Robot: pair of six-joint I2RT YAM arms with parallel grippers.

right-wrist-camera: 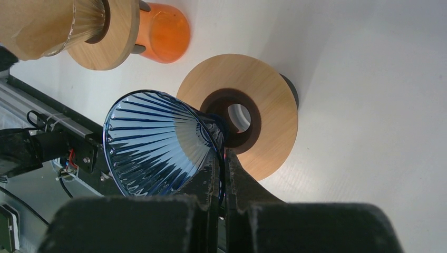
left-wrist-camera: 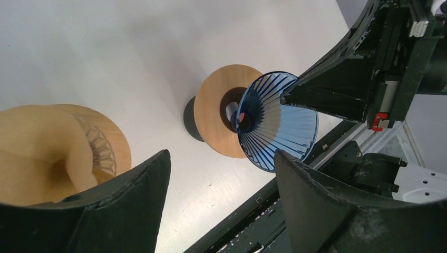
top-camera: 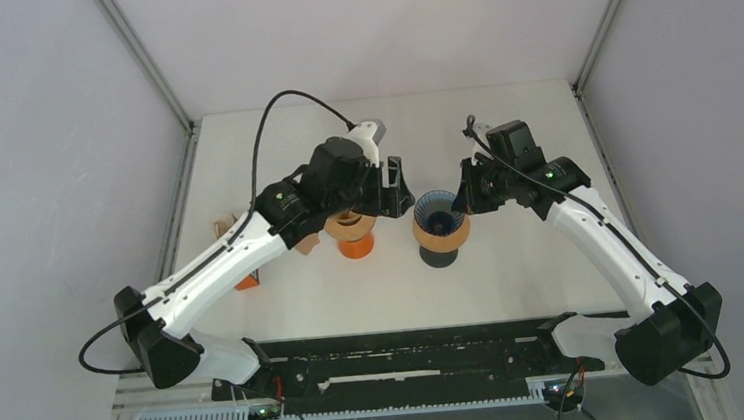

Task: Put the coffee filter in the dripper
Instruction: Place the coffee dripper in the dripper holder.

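Observation:
My right gripper will let go of the blue dripper, seated in the wooden collar on the black base [top-camera: 430, 215] [right-wrist-camera: 231, 120].
The blue ribbed glass dripper [top-camera: 438, 212] is held just over a wooden collar [right-wrist-camera: 263, 105] on a black base, mid-table. My right gripper [right-wrist-camera: 222, 158] is shut on the dripper's [right-wrist-camera: 153, 142] rim, coming in from the right [top-camera: 464, 198]. A brown paper coffee filter [left-wrist-camera: 37, 153] stands in a clear cone with a wooden ring on an orange base [top-camera: 356, 246], just left of the blue dripper [left-wrist-camera: 279, 126]. My left gripper [left-wrist-camera: 222, 158] hangs open above the space between the two stands [top-camera: 398, 183], with nothing between its fingers.
A tan object [top-camera: 224, 227] and a small orange piece [top-camera: 246, 280] lie at the left, partly under my left arm. A black rail [top-camera: 409, 352] runs along the near edge. Grey walls close in the table on both sides.

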